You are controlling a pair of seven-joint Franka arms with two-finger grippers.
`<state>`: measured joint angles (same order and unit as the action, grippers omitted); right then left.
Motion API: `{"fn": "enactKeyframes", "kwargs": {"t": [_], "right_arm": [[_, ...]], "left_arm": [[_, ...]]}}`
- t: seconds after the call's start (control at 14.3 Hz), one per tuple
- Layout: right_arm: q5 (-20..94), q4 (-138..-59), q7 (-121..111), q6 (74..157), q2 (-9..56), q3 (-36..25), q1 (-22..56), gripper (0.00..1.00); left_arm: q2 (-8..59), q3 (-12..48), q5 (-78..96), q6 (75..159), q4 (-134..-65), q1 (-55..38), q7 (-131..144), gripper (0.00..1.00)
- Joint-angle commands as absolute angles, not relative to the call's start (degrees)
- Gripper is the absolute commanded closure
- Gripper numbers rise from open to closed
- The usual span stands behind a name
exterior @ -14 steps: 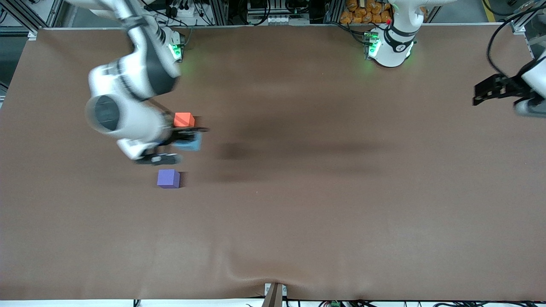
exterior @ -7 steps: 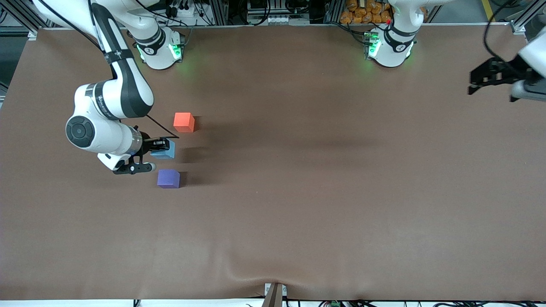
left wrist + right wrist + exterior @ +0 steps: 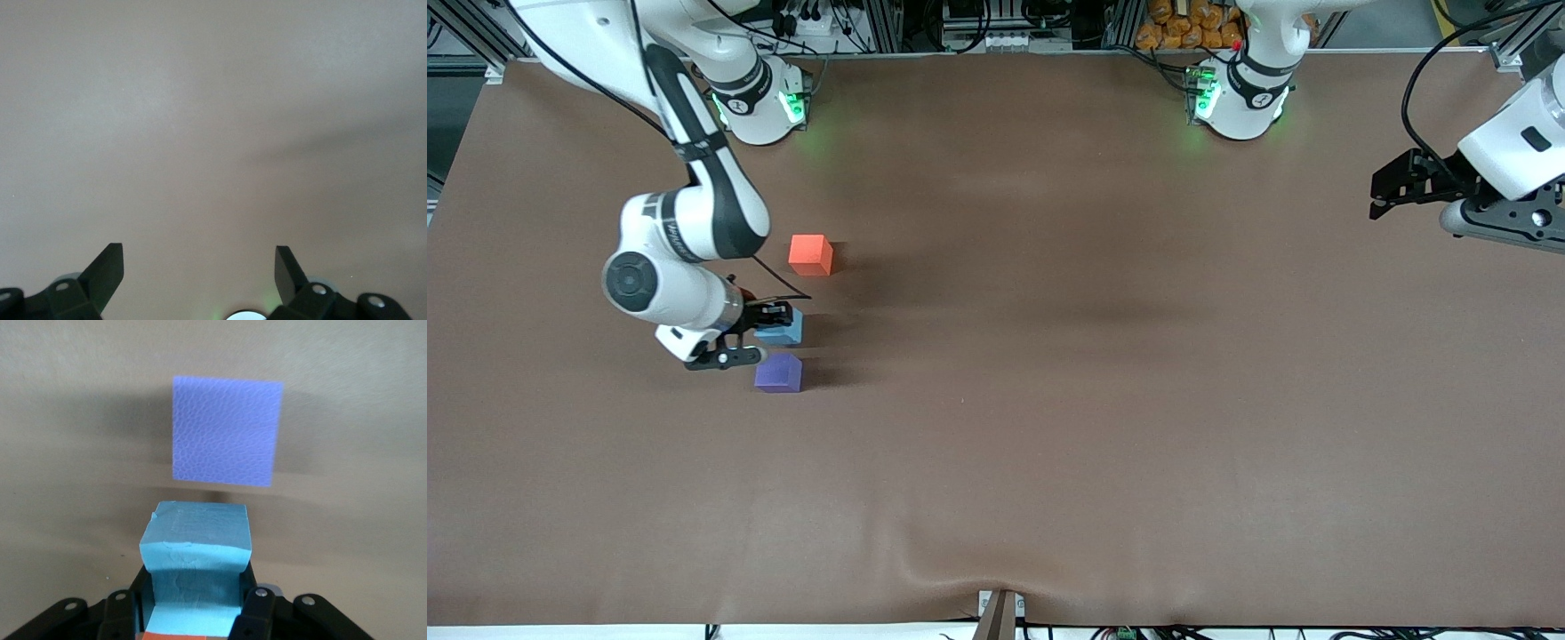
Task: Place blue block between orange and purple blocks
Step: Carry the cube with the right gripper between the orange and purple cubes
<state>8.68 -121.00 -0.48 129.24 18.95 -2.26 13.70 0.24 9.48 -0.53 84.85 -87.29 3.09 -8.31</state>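
Next, my right gripper lets go of the blue block, now held low over the table, so it rests midway in line [image 3: 792, 316] between the orange and purple blocks.
The blue block [image 3: 784, 330] is held between the jaws of my right gripper [image 3: 772, 318], low over the table between the orange block [image 3: 810, 254] and the purple block [image 3: 778, 372]. It sits closer to the purple block than to the orange one. In the right wrist view the blue block [image 3: 195, 561] fills the jaws, with the purple block [image 3: 225, 431] just ahead of it on the table. My left gripper [image 3: 1392, 191] is open and empty, waiting in the air at the left arm's end of the table; the left wrist view shows only its fingertips [image 3: 107, 270] over bare table.
The brown table cover [image 3: 1049, 400] has a wrinkle near its front edge by a small bracket [image 3: 1000, 612]. The arm bases [image 3: 760, 102] stand along the back edge.
My right gripper has carried the blue block from beside the orange block toward the purple block and lower, then slightly toward the left arm's end. The left gripper has drifted inward over the table.
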Motion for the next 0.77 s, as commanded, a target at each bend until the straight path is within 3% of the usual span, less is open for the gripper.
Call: {"fn": "enactKeyframes", "kwargs": {"t": [0.0,0.7], "right_arm": [[8.3,-123.0,-1.1,130.5,18.0,-2.0,13.8,1.0],[10.8,-125.4,2.0,133.2,19.4,-1.9,14.1,1.0]], "left_arm": [[0.0,10.4,-1.3,83.9,-85.4,3.1,-5.4,0.0],[-0.9,13.1,-1.3,82.8,-85.4,3.3,-5.4,0.0]]}}
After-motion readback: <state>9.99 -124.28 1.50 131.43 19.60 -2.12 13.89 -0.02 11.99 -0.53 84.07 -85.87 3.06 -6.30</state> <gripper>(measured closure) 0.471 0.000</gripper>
